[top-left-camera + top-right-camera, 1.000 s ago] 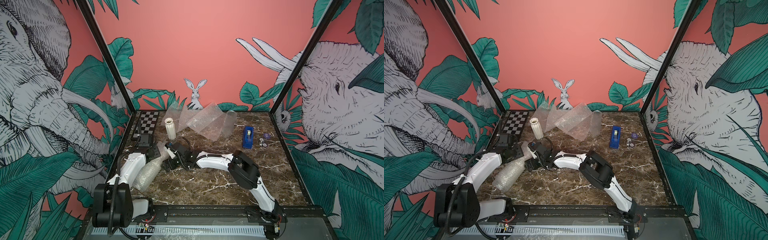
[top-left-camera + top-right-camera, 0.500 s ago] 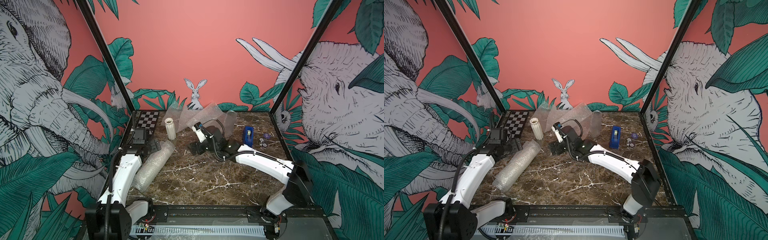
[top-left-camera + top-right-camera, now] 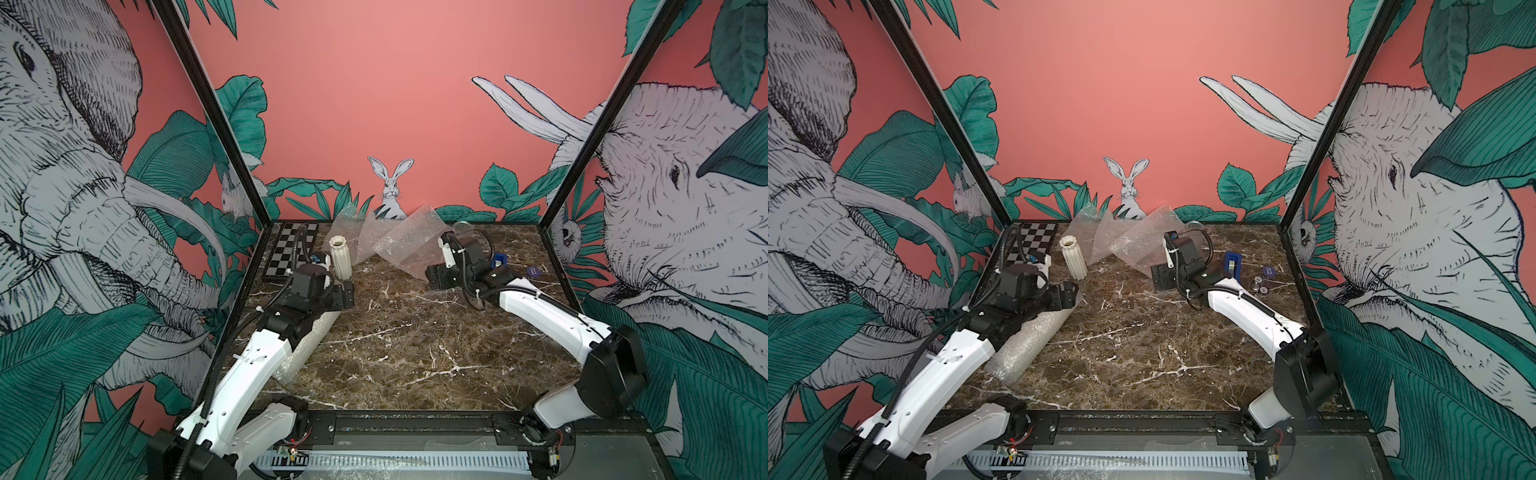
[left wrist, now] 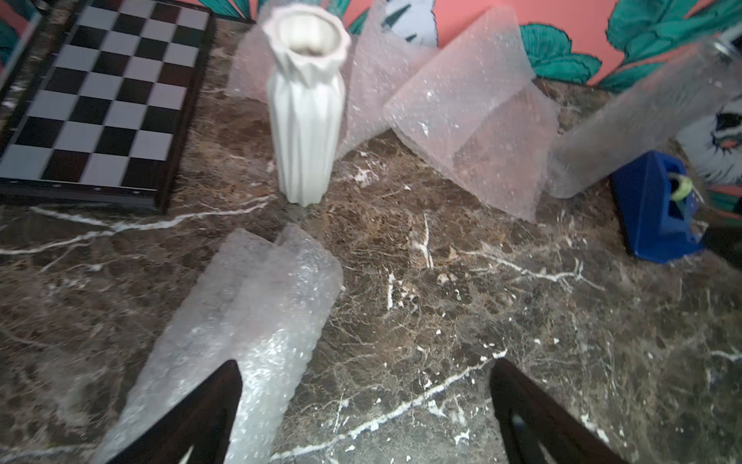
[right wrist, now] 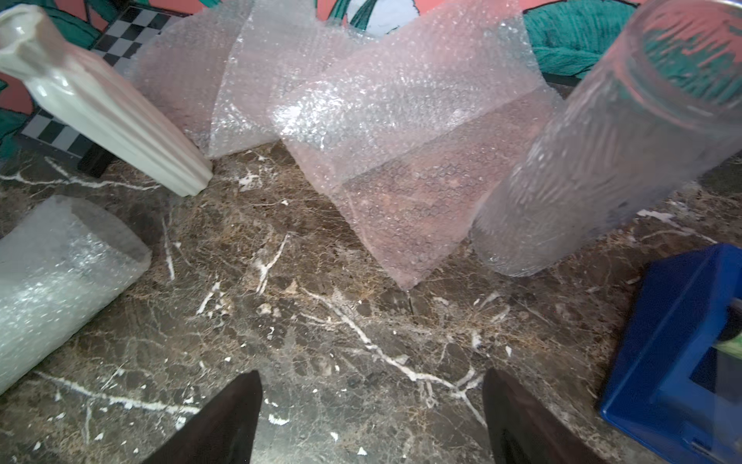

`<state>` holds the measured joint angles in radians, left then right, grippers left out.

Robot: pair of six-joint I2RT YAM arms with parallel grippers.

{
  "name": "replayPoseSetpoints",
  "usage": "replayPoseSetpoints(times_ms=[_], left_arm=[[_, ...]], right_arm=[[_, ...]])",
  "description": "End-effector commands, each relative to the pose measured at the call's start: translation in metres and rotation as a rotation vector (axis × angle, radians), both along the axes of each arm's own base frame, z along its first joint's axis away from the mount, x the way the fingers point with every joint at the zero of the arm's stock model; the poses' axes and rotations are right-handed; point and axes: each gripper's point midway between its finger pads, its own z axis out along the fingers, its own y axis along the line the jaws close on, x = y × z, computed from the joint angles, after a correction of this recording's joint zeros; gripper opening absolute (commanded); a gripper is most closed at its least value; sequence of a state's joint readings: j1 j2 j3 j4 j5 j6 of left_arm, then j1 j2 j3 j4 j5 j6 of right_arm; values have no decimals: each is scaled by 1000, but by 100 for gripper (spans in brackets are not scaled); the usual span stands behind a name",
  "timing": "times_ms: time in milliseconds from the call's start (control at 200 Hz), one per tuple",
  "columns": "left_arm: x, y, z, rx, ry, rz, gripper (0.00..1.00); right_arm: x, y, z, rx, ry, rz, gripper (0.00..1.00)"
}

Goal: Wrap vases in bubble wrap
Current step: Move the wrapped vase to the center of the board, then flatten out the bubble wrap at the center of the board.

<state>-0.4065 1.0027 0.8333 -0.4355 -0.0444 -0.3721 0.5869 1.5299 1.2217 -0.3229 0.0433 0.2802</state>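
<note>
My right gripper is going to close on the near corner (image 3: 424, 277) (image 5: 406, 280) of the loose bubble wrap, the pointed corner next to the clear glass vase.
A white fluted vase (image 3: 340, 257) (image 3: 1073, 257) (image 4: 305, 112) (image 5: 100, 104) stands upright at the back left. A clear glass vase (image 3: 1196, 224) (image 4: 642, 112) (image 5: 602, 160) stands at the back, partly behind my right arm. Loose bubble wrap (image 3: 399, 245) (image 3: 1133, 245) (image 4: 473, 132) (image 5: 381, 120) is heaped between them. A rolled bundle of bubble wrap (image 3: 303, 353) (image 3: 1025, 345) (image 4: 241, 321) (image 5: 52, 281) lies at the left, its contents unclear. My left gripper (image 3: 347, 297) (image 3: 1067, 297) (image 4: 365, 363) hangs open over the bundle's far end. My right gripper (image 3: 436, 278) (image 3: 1160, 276) (image 5: 371, 373) is open before the loose sheets.
A chequered board (image 3: 291, 249) (image 3: 1034, 241) (image 4: 100, 100) lies in the back left corner. A blue tape dispenser (image 3: 498, 262) (image 3: 1233, 264) (image 4: 658, 213) (image 5: 682, 361) stands right of my right gripper, with small round discs (image 3: 1268, 272) beyond it. Walls close three sides.
My left gripper opened and let go of the rolled bundle. My right arm swung away from the bundle, across to the back right by the loose sheets.
</note>
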Motion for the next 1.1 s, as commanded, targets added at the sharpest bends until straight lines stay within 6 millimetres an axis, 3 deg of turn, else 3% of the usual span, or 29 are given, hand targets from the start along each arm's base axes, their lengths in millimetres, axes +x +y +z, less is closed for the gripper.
replayPoseSetpoints(times_ms=[0, 290, 460, 660, 765, 920, 1095], left_arm=[[5, -18, -9, -4, -30, -65, 98], [0, -21, -19, 9, -35, -102, 99], [-2, -19, -25, 16, -34, -100, 99], [2, -23, -30, -1, -30, -97, 99], [4, -25, -30, -5, -17, -104, 99], [5, -25, -28, -7, -21, -97, 99], [7, -26, -30, -18, -2, -85, 99]], right_arm=[[21, 24, -11, 19, 1, 45, 86], [75, 47, -79, -162, 103, 64, 81], [83, 48, -118, -258, 210, 80, 80], [90, 30, -155, -323, 317, 36, 77], [95, 20, -165, -289, 358, 10, 69], [92, 20, -180, -270, 413, 28, 55], [90, 25, -179, -247, 412, 51, 20]])
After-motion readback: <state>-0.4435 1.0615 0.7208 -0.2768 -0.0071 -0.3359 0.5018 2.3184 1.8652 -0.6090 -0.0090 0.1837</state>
